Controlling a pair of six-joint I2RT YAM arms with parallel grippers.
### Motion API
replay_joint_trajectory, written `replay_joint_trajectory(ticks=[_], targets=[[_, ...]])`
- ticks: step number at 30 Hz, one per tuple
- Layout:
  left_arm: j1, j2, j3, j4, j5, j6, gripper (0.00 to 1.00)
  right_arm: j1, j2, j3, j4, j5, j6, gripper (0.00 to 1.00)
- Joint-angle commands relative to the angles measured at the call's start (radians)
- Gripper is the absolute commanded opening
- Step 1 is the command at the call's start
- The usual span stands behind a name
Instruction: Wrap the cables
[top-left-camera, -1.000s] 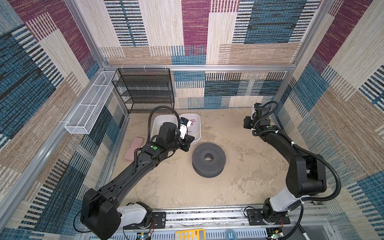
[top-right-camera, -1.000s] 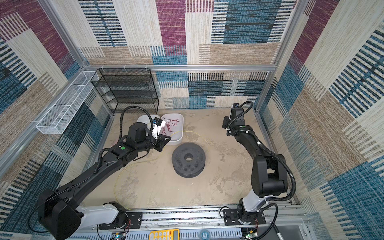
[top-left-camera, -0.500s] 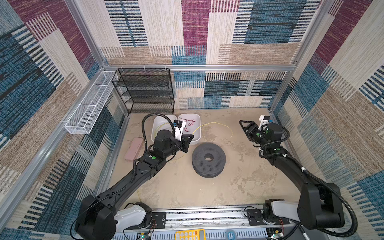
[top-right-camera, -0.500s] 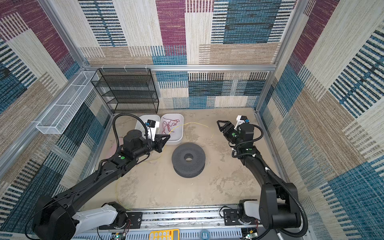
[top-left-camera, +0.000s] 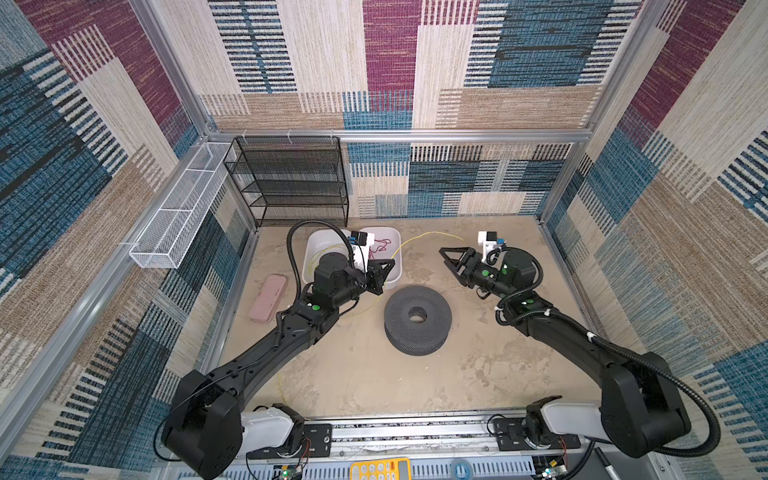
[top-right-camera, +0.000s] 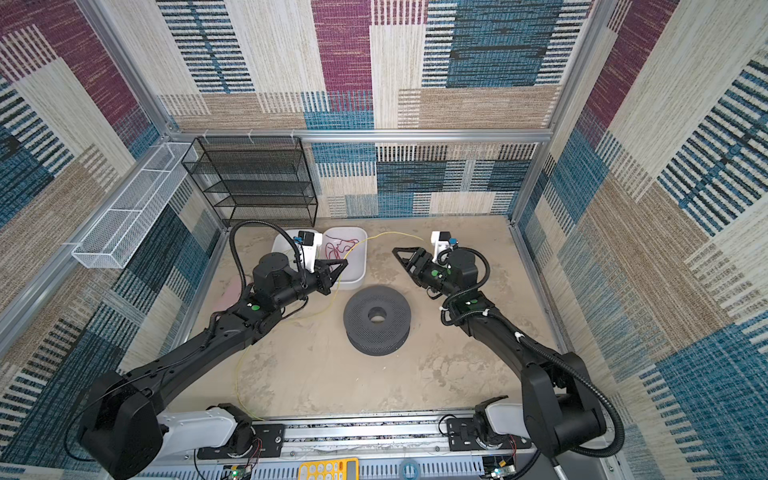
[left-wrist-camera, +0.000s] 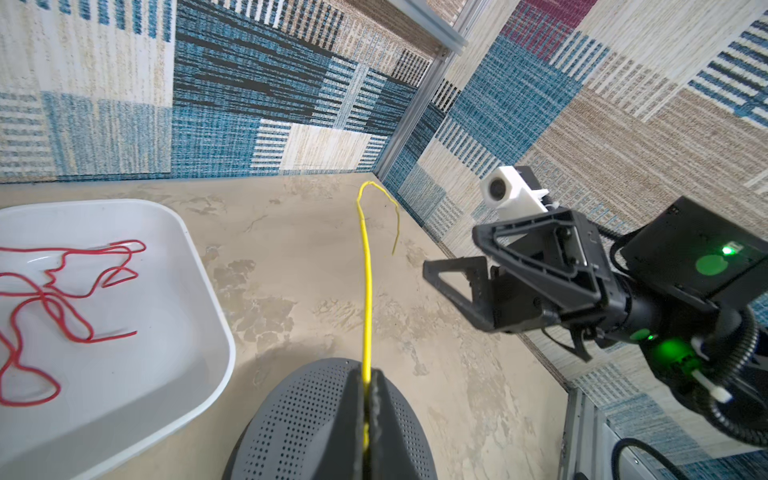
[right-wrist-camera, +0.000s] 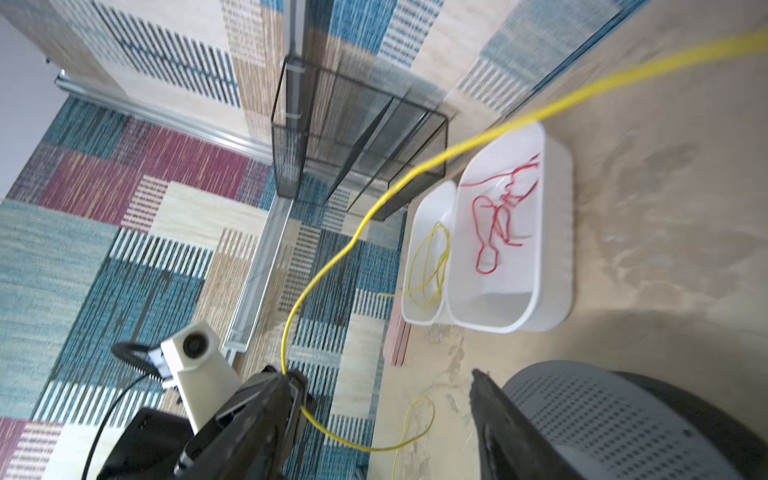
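Observation:
Next, my right gripper grips the arching part of the yellow wire (top-left-camera: 396, 252) (right-wrist-camera: 286, 340), just beside the fingers of my left gripper.
The cables are thin yellow wire. One strand (top-left-camera: 432, 234) (top-right-camera: 390, 233) (left-wrist-camera: 366, 291) (right-wrist-camera: 415, 170) arcs over the floor at the back and runs into my left gripper (top-left-camera: 390, 263) (top-right-camera: 344, 262) (left-wrist-camera: 365, 376), which is shut on it above the dark grey perforated spool (top-left-camera: 399, 320) (top-right-camera: 361, 322) (left-wrist-camera: 299, 415) (right-wrist-camera: 602, 415). From there it trails down to the floor (top-right-camera: 239, 374). My right gripper (top-left-camera: 445, 257) (top-right-camera: 399, 257) (left-wrist-camera: 451, 249) is open and empty, pointing at the left one from a short gap away. A second yellow coil (right-wrist-camera: 432, 266) lies in a white tub.
Two white tubs (top-left-camera: 397, 272) stand behind the spool; one holds a red cord (right-wrist-camera: 494, 220). A black mesh shelf (top-left-camera: 291, 178) stands at the back left, a white wire basket (top-left-camera: 178, 220) hangs on the left wall, and a pink case (top-left-camera: 268, 297) lies by it.
My right arm has swung from the back right corner toward the middle and its gripper has opened. My left gripper has shifted slightly right with the yellow strand still in it.

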Motion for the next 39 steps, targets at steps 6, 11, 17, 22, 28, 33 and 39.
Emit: replay_joint_trajectory(ticks=[6,11,17,22,28,33,39], targets=[[-0.025,0.083,0.060,0.060,0.115,-0.045,0.00,0.121,0.100,0.089,0.138,-0.008,0.010,0.70],[-0.046,0.102,0.087,0.062,0.185,-0.013,0.00,0.131,0.150,0.128,0.116,-0.022,0.011,0.47],[-0.062,0.114,0.101,0.056,0.256,0.012,0.00,0.131,0.137,0.145,0.077,-0.005,-0.029,0.14],[-0.063,0.088,0.096,0.016,0.204,0.021,0.49,0.097,0.104,0.169,-0.021,0.041,-0.092,0.00],[-0.054,-0.084,0.069,-0.261,-0.112,0.073,0.62,-0.142,0.083,0.173,-0.107,0.013,-0.166,0.00],[-0.032,-0.238,0.038,-0.586,-0.498,0.039,0.67,-0.273,0.148,0.228,-0.149,-0.067,-0.236,0.00],[0.007,-0.392,-0.055,-0.815,-0.629,-0.068,0.70,-0.329,0.255,0.295,-0.157,-0.103,-0.274,0.00]])
